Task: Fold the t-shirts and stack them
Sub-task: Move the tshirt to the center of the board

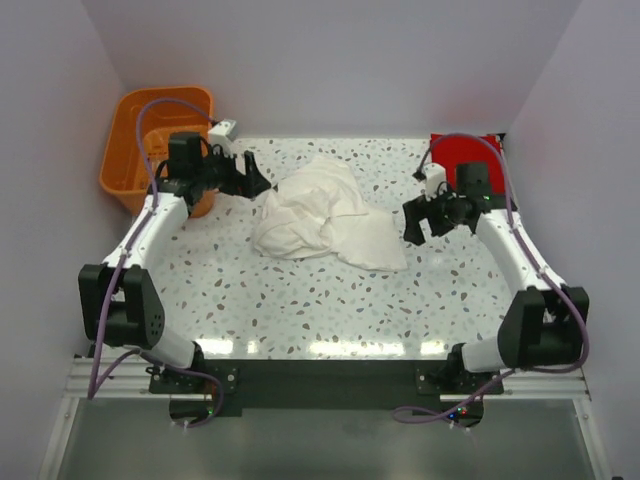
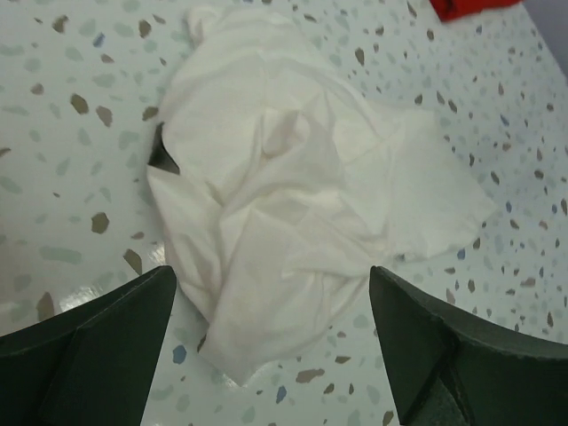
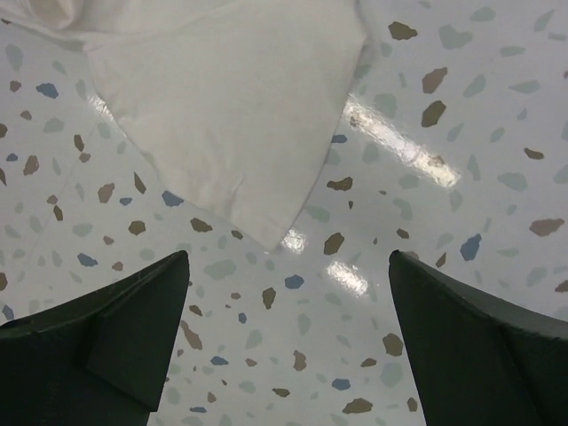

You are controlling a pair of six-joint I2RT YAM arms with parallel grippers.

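Observation:
The left gripper should next move to the white t-shirt's crumpled fold (image 1: 282,214) (image 2: 210,226), on the t-shirt's side nearest the orange basket, and close there.
A cream-white t-shirt (image 1: 325,215) lies crumpled in the middle of the speckled table; it also fills the left wrist view (image 2: 293,195), and one corner of it shows in the right wrist view (image 3: 231,115). A bright red folded t-shirt (image 1: 462,152) lies flat at the back right corner, partly behind the right arm; a sliver of it shows at the top of the left wrist view (image 2: 466,7). My left gripper (image 1: 258,183) is open and empty, just left of the white shirt. My right gripper (image 1: 412,228) is open and empty, just right of the shirt's near corner.
An orange slotted plastic basket (image 1: 130,150) stands at the back left, on the table, behind my left arm. White walls close the table at the back and sides. Speckled tabletop (image 1: 320,310) spreads between the shirt and the arm bases.

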